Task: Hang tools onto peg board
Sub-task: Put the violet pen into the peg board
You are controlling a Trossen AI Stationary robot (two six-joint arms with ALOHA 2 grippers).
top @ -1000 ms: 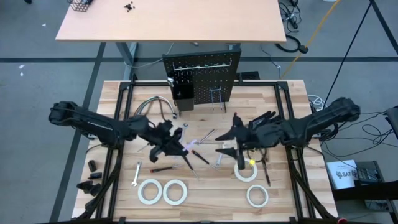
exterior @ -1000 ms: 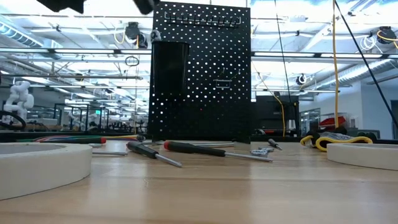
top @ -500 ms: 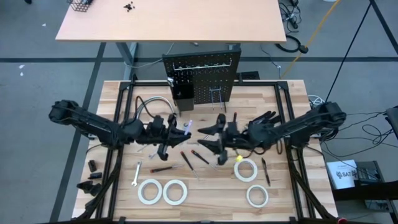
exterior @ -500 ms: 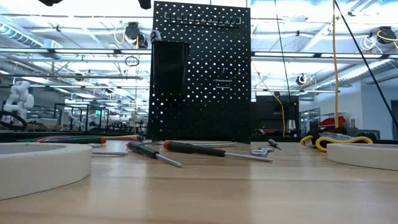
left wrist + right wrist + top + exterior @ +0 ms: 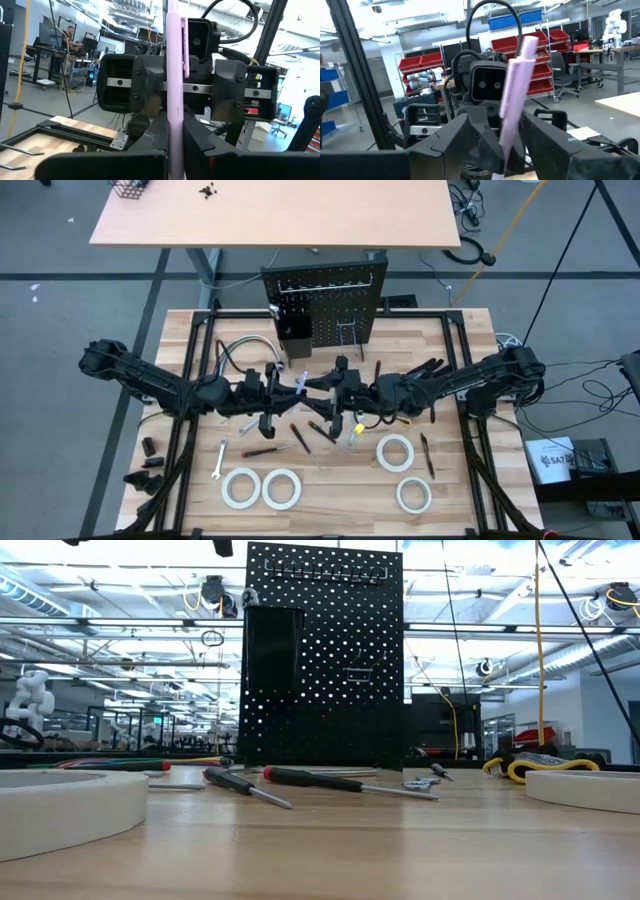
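The left gripper pinches the body of the pen far below the clip, so the right gripper will hold the pen while the left gripper grips it nearer the clip [image 5: 186, 50].
My left gripper [image 5: 285, 388] is shut on a pale pink pen [image 5: 301, 384] with a clip, held above the table's middle. My right gripper [image 5: 325, 390] faces it from the table's right, open. Its fingers [image 5: 455, 142] stand on either side of the pen [image 5: 512, 100], and I see no touch. The black peg board [image 5: 325, 305] stands upright at the far edge [image 5: 322, 655]. Screwdrivers [image 5: 322, 430] and a wrench [image 5: 219, 460] lie on the wood. White tape rolls [image 5: 240, 487] lie flat near the front edge. My left gripper pinches the pen's barrel [image 5: 175, 142] between its two fingers, below the clip [image 5: 185, 50]. The fingers come level from the table's left and lie across the pen. The pen stands roughly upright, lifted clear of the table.
A curved grey cable bundle [image 5: 245, 350] lies left of the peg board. More tape rolls [image 5: 396, 451] [image 5: 413, 495] lie at the front right, and a dark tool [image 5: 426, 455] lies beside them. A black frame [image 5: 190, 380] rims the table.
My right gripper has moved toward the table's left, up to the left gripper, and has tipped up to level; its fingers now flank the pen. My left gripper has rolled its wrist and moved toward the peg board, turning the pen from slanting to roughly upright.
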